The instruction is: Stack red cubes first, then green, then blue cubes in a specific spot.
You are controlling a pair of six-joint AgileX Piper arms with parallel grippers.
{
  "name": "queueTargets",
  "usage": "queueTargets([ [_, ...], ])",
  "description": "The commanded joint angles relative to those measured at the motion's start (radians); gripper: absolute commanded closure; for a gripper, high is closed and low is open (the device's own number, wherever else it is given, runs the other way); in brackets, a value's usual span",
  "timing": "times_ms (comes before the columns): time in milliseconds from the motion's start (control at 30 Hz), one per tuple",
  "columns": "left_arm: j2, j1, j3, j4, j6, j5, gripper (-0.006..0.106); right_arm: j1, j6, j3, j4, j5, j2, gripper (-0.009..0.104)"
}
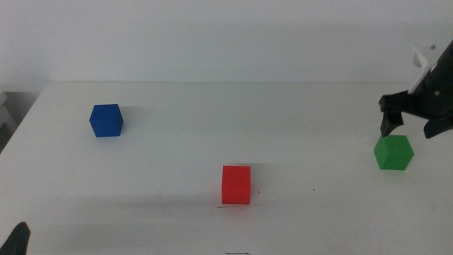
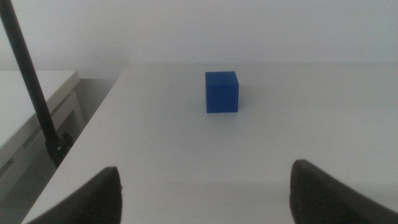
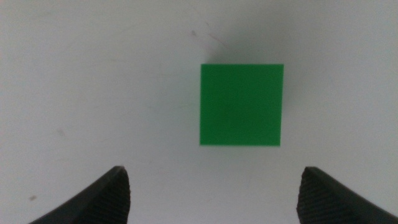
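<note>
Green goes next on top of the red cube. So I will close my right gripper on the opposite sides of the green cube (image 1: 393, 152) (image 3: 241, 104).
The red cube (image 1: 236, 185) rests at the table's front centre, sitting on the short dark line of the spot (image 1: 228, 207). Far to the right lies the green cube (image 1: 393, 152), also in the right wrist view (image 3: 241, 104). My right gripper (image 1: 410, 127) hovers open just above and behind it, jaws wide apart and empty. The blue cube (image 1: 106, 120) stands at the back left, seen ahead of the left gripper (image 2: 205, 193), which waits open near the front left corner of the table (image 1: 20, 239).
The white table's left edge (image 1: 28, 106) runs close to the blue cube. A thin black pole (image 2: 34, 93) and a lower pale surface (image 2: 25, 112) lie beyond that edge. A second short dark mark (image 1: 238, 253) sits at the table's front edge.
</note>
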Motion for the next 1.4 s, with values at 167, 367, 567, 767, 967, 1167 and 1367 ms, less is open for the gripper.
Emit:
queueTargets([
  [167,-0.026,-0.004,-0.001,-0.009,-0.002,-0.083,0.010,-0.009,-0.015,-0.022,-0.078,-0.064,0.034,0.006],
  [367,-0.026,-0.004,-0.001,-0.009,-0.002,-0.083,0.010,-0.009,-0.015,-0.022,-0.096,-0.103,0.069,0.007],
  [567,-0.026,-0.004,-0.001,-0.009,-0.002,-0.083,0.010,-0.009,-0.015,-0.022,-0.090,-0.146,0.105,0.010],
  [767,-0.026,-0.004,-0.001,-0.009,-0.002,-0.083,0.010,-0.018,-0.015,-0.023,-0.080,-0.162,0.136,0.020],
  [967,-0.026,-0.004,-0.001,-0.009,-0.002,-0.083,0.010,-0.036,-0.039,-0.023,-0.081,-0.164,0.154,0.042],
  [1167,-0.026,-0.004,-0.001,-0.009,-0.002,-0.083,0.010,-0.035,-0.052,-0.023,-0.065,-0.167,0.139,0.096],
  [1367,-0.026,-0.004,-0.001,-0.009,-0.002,-0.083,0.010,0.050,0.071,-0.023,-0.062,-0.091,0.005,0.096],
])
